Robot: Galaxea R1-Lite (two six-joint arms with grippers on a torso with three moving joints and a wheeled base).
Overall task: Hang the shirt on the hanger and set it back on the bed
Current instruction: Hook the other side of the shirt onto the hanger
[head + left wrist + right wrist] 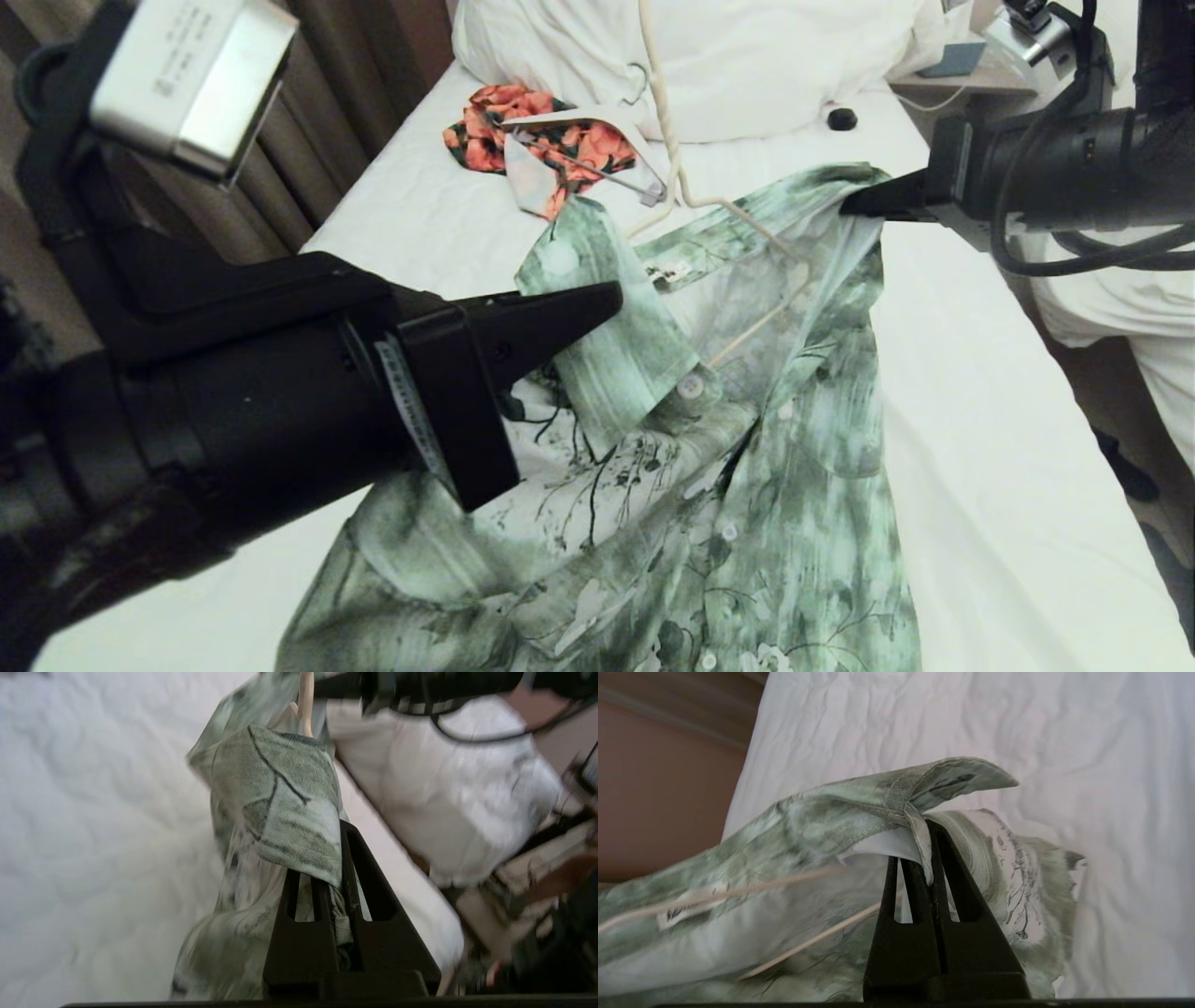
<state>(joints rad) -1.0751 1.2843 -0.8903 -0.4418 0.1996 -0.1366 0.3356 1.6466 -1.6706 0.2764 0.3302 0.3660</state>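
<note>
The cream hanger's arm is inside the shirt's open neck (786, 201). My right gripper will let go of the collar edge over that arm.
The green and white shirt (747, 467) is held up off the bed (980, 485) by both grippers, its lower part draped down toward me. My left gripper (611, 297) is shut on the left side of the shirt's collar (299, 826). At the far right, my right gripper (848, 207) is shut on the collar edge (920, 826). The cream hanger (738, 271) sits inside the open neck, its thin bars showing through the cloth (808, 942), its hook rising toward the pillow. A white neck label (672, 273) shows.
An orange-red floral garment (523, 131) with a flat white hanger (579, 126) lies near the big white pillow (728, 56). A small black object (841, 119) sits on the sheet. Another bed with white bedding (1120, 308) stands to the right; curtains hang at left.
</note>
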